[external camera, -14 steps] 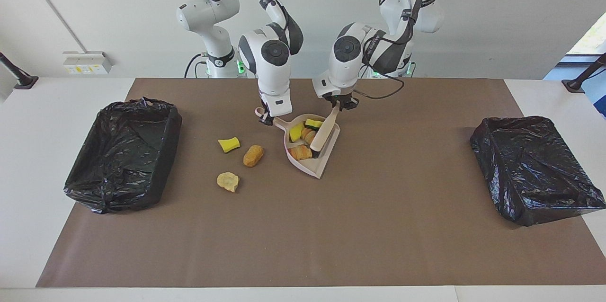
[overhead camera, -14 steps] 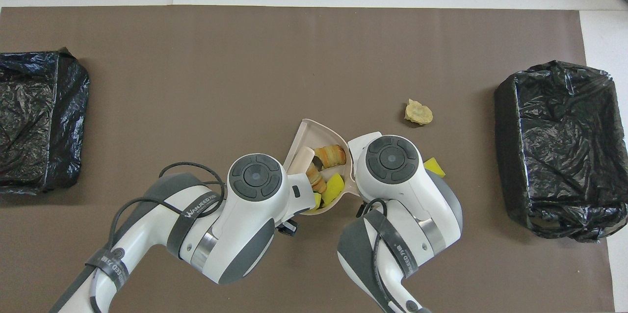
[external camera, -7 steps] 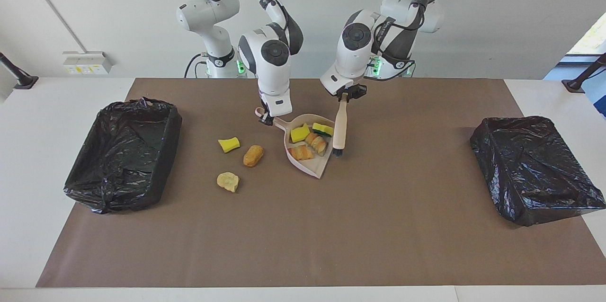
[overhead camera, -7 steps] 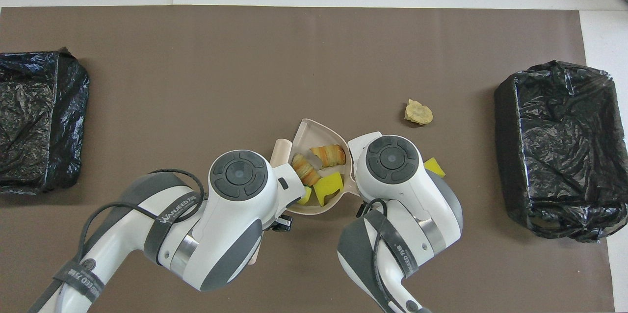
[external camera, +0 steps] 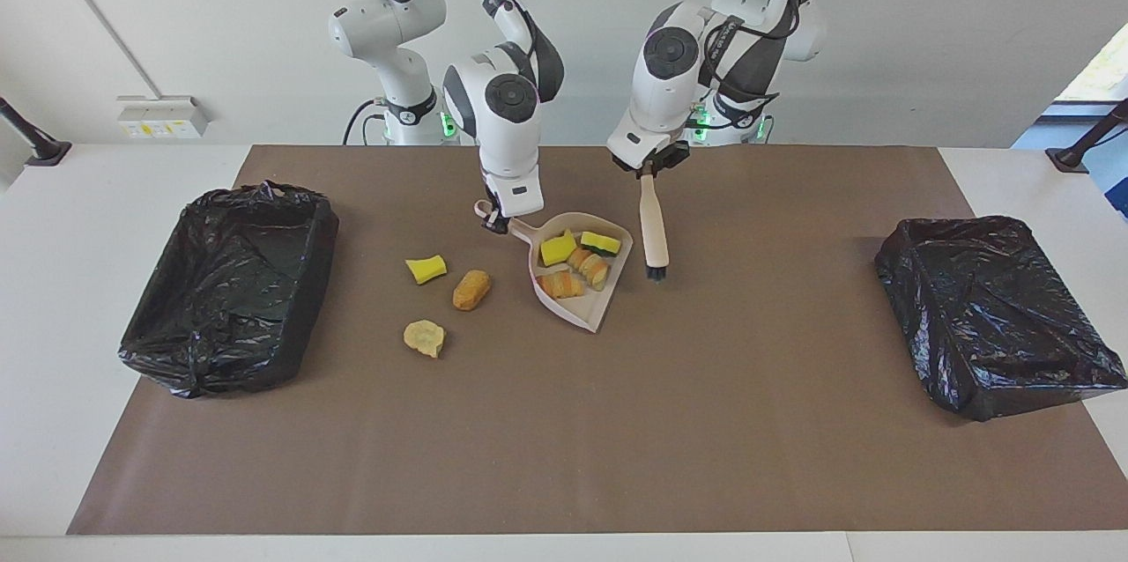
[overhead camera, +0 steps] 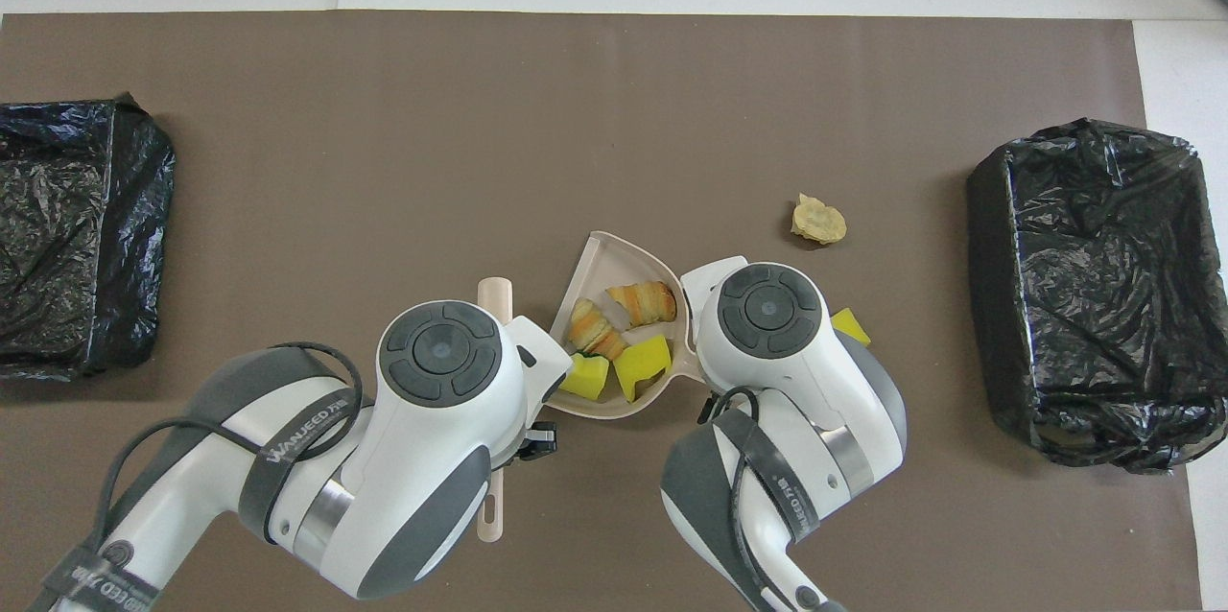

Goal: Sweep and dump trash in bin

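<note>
My left gripper is going to release the beige hand brush, now hanging just outside the pan, on the bare brown mat (overhead camera: 573, 531) between both arms, below the dustpan.
My right gripper (external camera: 496, 223) is shut on the handle of the pinkish-beige dustpan (external camera: 583, 302), which rests on the mat. The pan (overhead camera: 614, 257) holds several trash pieces: yellow sponge pieces (external camera: 557, 249) and brown rolls (external camera: 564, 284). My left gripper (external camera: 649, 167) is shut on the handle of the beige hand brush (external camera: 653, 227). The brush hangs bristles down just outside the pan, toward the left arm's end. Three trash pieces lie on the mat toward the right arm's end: a yellow sponge piece (external camera: 426, 268), a brown peanut (external camera: 471, 289) and a pale chunk (external camera: 424, 337), which also shows in the overhead view (overhead camera: 818, 219).
Two bins lined with black bags stand on the mat, one at the right arm's end (external camera: 229, 289) and one at the left arm's end (external camera: 996, 315). The brown mat (external camera: 564, 439) covers most of the white table.
My left gripper has lifted the brush out of the dustpan and carried it toward the left arm's end. The trash in the pan shifted slightly. The right gripper and the pan stayed put.
</note>
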Motion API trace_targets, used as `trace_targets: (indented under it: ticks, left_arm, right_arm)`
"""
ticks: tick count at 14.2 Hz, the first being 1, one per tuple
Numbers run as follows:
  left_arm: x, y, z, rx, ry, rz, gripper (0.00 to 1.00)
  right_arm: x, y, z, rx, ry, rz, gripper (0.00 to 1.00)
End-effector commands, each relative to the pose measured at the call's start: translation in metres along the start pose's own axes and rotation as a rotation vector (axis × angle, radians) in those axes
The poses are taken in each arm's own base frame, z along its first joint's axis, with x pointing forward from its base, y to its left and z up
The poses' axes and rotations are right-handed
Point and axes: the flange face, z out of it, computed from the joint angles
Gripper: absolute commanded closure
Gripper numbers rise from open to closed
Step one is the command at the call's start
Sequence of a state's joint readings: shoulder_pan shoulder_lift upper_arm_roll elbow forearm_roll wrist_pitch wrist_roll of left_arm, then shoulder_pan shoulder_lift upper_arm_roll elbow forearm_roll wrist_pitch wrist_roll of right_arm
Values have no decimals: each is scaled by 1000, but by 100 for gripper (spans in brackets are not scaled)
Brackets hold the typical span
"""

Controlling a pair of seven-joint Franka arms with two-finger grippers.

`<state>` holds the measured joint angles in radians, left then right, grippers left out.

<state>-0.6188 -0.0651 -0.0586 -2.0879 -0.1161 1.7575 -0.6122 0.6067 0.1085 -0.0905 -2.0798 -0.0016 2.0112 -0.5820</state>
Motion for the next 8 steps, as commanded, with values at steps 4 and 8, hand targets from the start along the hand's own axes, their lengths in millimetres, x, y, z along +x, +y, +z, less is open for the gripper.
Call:
trace_targets:
  ticks: [4, 8]
  left_arm:
    - [-82, -14, 34, -22, 76, -60, 100]
    - [-136, 31, 65, -45, 139, -81, 100]
  right_arm:
    - [-46, 58, -54, 8, 79, 6, 100]
    - [-102, 120, -81, 57, 186, 8, 100]
